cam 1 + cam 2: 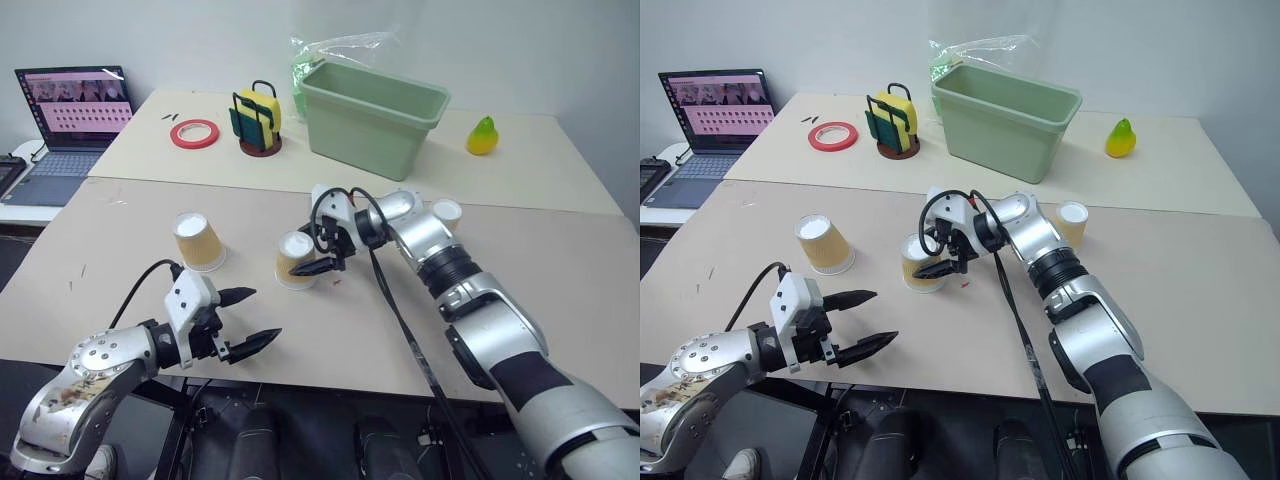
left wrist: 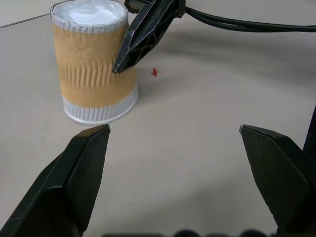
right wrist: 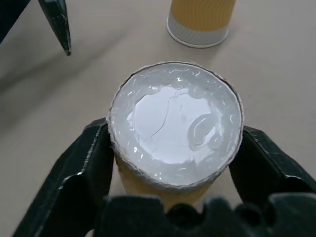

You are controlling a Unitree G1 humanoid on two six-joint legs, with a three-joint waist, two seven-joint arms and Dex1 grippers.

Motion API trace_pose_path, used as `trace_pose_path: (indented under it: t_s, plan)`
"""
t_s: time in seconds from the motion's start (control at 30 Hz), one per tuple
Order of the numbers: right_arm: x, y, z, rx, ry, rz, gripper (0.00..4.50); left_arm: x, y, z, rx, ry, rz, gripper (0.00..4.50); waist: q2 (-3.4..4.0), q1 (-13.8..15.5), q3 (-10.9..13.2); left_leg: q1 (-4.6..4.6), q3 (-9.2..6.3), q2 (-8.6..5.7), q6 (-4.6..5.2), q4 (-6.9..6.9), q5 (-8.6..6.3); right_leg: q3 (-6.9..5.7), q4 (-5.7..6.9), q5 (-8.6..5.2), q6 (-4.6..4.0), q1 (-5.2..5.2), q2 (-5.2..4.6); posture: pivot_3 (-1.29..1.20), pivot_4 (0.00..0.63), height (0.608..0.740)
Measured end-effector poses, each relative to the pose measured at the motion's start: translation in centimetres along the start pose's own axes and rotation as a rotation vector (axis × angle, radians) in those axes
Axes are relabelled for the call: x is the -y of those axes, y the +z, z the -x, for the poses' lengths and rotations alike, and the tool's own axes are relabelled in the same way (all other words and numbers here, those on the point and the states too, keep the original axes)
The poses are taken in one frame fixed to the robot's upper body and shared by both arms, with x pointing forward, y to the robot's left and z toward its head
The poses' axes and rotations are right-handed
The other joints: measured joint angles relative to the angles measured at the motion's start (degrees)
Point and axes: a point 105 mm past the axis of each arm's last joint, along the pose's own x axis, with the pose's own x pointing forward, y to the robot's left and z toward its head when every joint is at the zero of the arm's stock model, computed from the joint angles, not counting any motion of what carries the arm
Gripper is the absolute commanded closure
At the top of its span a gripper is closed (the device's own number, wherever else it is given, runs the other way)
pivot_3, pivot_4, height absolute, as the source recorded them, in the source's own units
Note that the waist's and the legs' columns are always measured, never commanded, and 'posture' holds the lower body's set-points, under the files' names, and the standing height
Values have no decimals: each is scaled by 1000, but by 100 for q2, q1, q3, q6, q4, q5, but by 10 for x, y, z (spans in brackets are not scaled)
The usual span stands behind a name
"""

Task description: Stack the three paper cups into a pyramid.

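Note:
Next, the robot's right gripper will go to the paper cup nearest the yellow pear and close on that cup's sides [image 1: 453, 222], leaving the middle cup standing.
Three paper cups stand upside down on the beige table [image 1: 120, 250]. One cup [image 1: 199, 241] is at the left, a second cup [image 1: 446, 212] is at the right behind my right forearm, and the middle cup [image 1: 290, 247] stands between the two fingers of my right gripper [image 1: 303, 262]. In the right wrist view its white base [image 3: 174, 123] fills the gap between the fingers [image 3: 84, 163], which stand wide on either side of it, open. My left gripper [image 1: 262, 315] hovers near the table's front edge, open and empty, pointing at the middle cup [image 2: 94, 74].
On the rear table stand a green bin [image 1: 370, 118], a clear plastic bag [image 1: 340, 48], a caddy with sponges [image 1: 258, 120], a red tape ring [image 1: 194, 133] and a yellow pear [image 1: 483, 136]. A laptop [image 1: 70, 120] sits far left. A black cable [image 1: 400, 320] trails from my right wrist.

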Motion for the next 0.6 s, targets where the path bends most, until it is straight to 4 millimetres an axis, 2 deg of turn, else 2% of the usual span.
trace_pose_path:
  t_s: [0.07, 0.13, 0.2, 0.23, 0.27, 0.33, 0.43, 0.5, 0.6]
  plan:
    - [2, 4, 8, 6, -13, 31, 83, 1, 0, 0, 2, -4, 5, 0, 1, -1, 2, -9, 1, 0, 0, 0, 0, 1, 3, 0, 0, -10, 0, 0, 150, 656]
    - [2, 14, 25, 32, -34, 88, 83, 1, 1, 0, 5, -6, 6, 0, 3, 13, 8, -12, 0, 0, 0, 0, 1, 1, 2, 0, 0, -11, 0, 0, 150, 656]
    - [-2, 22, 54, 54, -62, 127, 83, 0, 2, 1, 7, -4, 4, 0, 3, 47, 10, -13, 0, -2, 0, 1, 1, 0, 1, 0, 1, -8, -1, 0, 150, 656]
    - [-11, 24, 75, 74, -81, 129, 83, 0, 3, 1, 9, -5, -1, 0, 1, 84, 11, -15, 0, -2, 0, 2, 1, 0, -1, -1, 1, -8, -2, 0, 150, 656]
    - [-16, 24, 88, 85, -94, 117, 83, -1, 2, 2, 7, -1, 0, 0, 1, 95, 11, -13, 1, -2, 0, 2, 0, 1, -1, -1, 1, -6, -3, 0, 150, 656]
    - [-44, 19, 123, 137, -124, 25, 83, -2, 3, 3, 8, -3, -8, 0, -1, 163, 11, -12, -4, -3, -1, 2, -1, -3, -4, -6, -2, 0, -4, 0, 150, 656]
    - [-79, 7, 143, 163, -142, -126, 83, -4, -2, 4, -7, 5, 1, 0, 2, 70, 12, 3, 3, 5, -1, 1, -1, 4, -3, -19, -39, 2, -3, 0, 150, 656]
    - [-91, -13, 145, 126, -226, -211, 83, -5, -2, 5, -6, 8, -4, 0, -8, 22, 6, 32, 2, 8, -2, -3, -1, 3, -4, -24, -40, 25, -1, 0, 150, 656]
    - [-88, -90, 142, -67, -591, -465, 83, -7, -3, 5, -4, 20, -10, 0, -28, -6, -7, 56, 17, 8, -5, -7, -3, 16, -15, -31, -36, 23, -7, 0, 150, 656]
